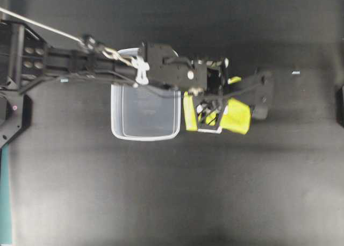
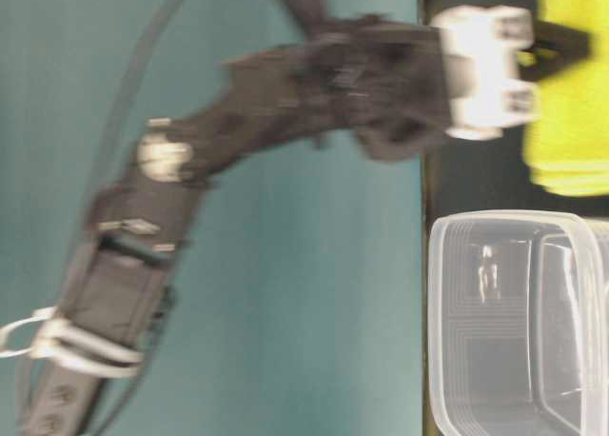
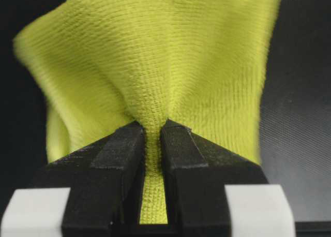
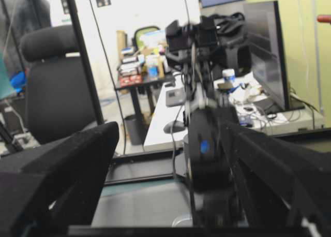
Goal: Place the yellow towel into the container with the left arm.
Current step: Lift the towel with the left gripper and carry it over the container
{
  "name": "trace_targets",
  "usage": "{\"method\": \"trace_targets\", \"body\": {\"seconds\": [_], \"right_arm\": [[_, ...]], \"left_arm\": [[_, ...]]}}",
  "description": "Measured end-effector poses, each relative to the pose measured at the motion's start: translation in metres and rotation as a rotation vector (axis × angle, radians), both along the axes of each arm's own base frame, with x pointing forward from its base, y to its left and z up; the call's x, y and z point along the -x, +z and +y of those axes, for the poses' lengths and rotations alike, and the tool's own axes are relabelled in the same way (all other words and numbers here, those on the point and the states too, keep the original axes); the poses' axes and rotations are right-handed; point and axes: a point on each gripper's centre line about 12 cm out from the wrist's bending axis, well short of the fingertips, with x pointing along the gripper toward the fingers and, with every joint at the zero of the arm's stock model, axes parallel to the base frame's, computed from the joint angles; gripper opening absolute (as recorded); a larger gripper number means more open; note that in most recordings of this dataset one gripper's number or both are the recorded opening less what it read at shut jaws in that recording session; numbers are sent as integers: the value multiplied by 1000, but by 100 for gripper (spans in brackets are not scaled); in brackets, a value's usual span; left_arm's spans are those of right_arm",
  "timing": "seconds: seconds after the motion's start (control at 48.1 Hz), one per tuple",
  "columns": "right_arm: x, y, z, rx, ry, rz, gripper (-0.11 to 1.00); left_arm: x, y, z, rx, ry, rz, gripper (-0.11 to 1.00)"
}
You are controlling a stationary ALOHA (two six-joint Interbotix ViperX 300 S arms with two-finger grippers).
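Note:
My left gripper is holding the yellow towel. It will let go of the towel inside the container, over the middle of its clear bottom point(image 1: 145, 98).
The yellow towel point(image 1: 236, 116) lies on the black mat just right of the container point(image 1: 145, 134), a clear tub with nothing in it. The left arm point(image 1: 70, 60) reaches from the left over the tub's far edge. My left gripper point(image 1: 209, 116) is down on the towel. In the left wrist view the left gripper point(image 3: 152, 126) is shut on a bunched fold of the towel point(image 3: 170, 66), which spreads out beyond the tips. At table level the towel point(image 2: 571, 93) sits beside the tub's rim point(image 2: 504, 222). My right gripper point(image 4: 176, 144) stands open, holding nothing, facing the left arm point(image 4: 207, 144).
A teal strip point(image 1: 5, 197) runs along the left edge of the black mat point(image 1: 172, 192). A small pale mark point(image 1: 295, 72) lies at the back right. A dark part of the right arm point(image 1: 341, 103) shows at the right edge.

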Motion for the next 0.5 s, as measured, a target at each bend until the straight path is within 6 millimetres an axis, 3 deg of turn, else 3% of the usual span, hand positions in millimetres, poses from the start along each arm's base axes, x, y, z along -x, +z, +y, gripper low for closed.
{"method": "trace_targets", "body": {"seconds": [0.145,0.291,0.395,0.499], "right_arm": [[1,2,0,0,0,-9,77],[2,2,0,4,-1,-12,77],[2,2,0,6,-1,-12,77],[2,2,0,6,-1,-11,77]], "left_arm": [[10,80,-1,-3,2,-88,7],[42,154,-3,3,12,-133,7],[72,180,-1,4,27,-95,7],[98,180,2,6,37,-30,7]]}}
